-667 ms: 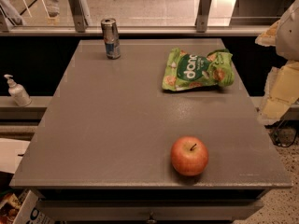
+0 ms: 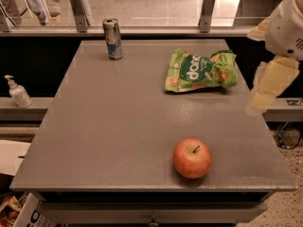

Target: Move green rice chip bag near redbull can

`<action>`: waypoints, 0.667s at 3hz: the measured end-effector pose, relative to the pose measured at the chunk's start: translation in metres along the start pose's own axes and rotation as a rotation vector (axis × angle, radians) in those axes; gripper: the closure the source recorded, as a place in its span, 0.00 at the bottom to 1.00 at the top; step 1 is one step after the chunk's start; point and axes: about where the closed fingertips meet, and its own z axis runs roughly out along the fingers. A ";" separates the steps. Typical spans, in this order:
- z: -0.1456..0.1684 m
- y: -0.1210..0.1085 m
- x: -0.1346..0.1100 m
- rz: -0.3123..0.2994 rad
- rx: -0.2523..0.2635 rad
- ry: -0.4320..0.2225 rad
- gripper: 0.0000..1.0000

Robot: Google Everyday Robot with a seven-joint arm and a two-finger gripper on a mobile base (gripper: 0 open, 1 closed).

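I need to grip the green rice chip bag's far end (image 2: 226,70), facing away from the redbull can.
The green rice chip bag (image 2: 200,70) lies flat on the grey table (image 2: 118,126), at the back right. The redbull can (image 2: 112,39) stands upright at the back left of the table, well apart from the bag. My gripper (image 2: 263,91), pale yellow under a white arm, hangs at the right edge of the view, just right of the bag and above the table's right edge. It touches nothing.
A red apple (image 2: 192,158) sits near the table's front edge, right of centre. A white pump bottle (image 2: 18,92) stands on a ledge to the left. A railing with posts (image 2: 208,7) runs behind the table.
My gripper has shifted slightly left, toward the table's right edge. The bag, the can and the apple have not moved.
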 end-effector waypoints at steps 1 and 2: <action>0.026 -0.029 -0.020 -0.019 0.019 -0.069 0.00; 0.059 -0.053 -0.037 -0.046 0.021 -0.138 0.00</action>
